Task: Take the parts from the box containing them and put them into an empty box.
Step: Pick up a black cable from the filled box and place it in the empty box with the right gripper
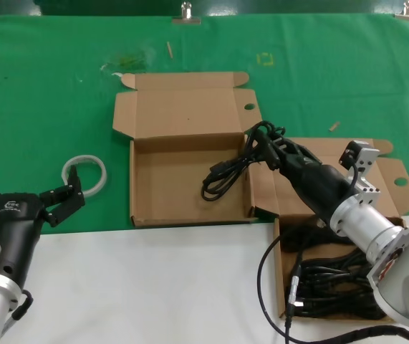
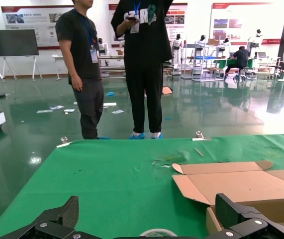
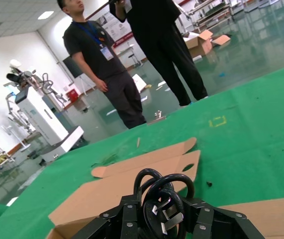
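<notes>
My right gripper is to let go of the black power cord near the middle of the empty box's bottom (image 1: 207, 184).
My right gripper (image 1: 266, 145) is shut on a black coiled power cord (image 1: 227, 174) and holds it over the right edge of the empty box (image 1: 165, 190), a shallow carton with its lid (image 1: 186, 104) folded back. The cord's loose loops hang down into that tray. In the right wrist view the cord's plug and loops (image 3: 164, 191) sit clamped between the fingers of the right gripper (image 3: 164, 215). The box containing the parts (image 1: 394, 188) lies at the lower right under my right arm, with more black cords (image 1: 333, 285) inside. My left gripper (image 1: 64, 198) waits open at the left.
A white tape ring (image 1: 84, 174) lies on the green cloth just beyond my left gripper, also in the left wrist view (image 2: 157, 232). White table surface runs along the front. Two people stand past the table's far edge (image 2: 146, 64).
</notes>
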### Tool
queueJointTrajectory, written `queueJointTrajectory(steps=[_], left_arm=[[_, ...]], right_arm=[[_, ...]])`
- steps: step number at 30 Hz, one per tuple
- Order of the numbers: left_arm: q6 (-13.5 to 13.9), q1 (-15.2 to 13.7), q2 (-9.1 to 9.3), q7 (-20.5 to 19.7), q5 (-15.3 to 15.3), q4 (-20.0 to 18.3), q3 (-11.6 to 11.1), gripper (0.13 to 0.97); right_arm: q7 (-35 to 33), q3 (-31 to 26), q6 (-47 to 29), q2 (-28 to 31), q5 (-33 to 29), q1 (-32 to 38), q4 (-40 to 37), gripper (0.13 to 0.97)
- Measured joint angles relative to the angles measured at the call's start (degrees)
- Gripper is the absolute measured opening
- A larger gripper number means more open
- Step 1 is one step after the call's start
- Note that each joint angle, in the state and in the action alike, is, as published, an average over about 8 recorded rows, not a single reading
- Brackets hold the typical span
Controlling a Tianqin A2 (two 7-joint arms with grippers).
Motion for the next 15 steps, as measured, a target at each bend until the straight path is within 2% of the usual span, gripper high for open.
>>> queueJointTrajectory(steps=[15], left_arm=[[0.0, 0.0, 0.00, 0.0, 0.0, 0.0, 0.0, 0.966]], right_arm=[[-2.5, -0.8, -3.5, 0.0, 2.2, 3.4, -6.4, 0.219]])
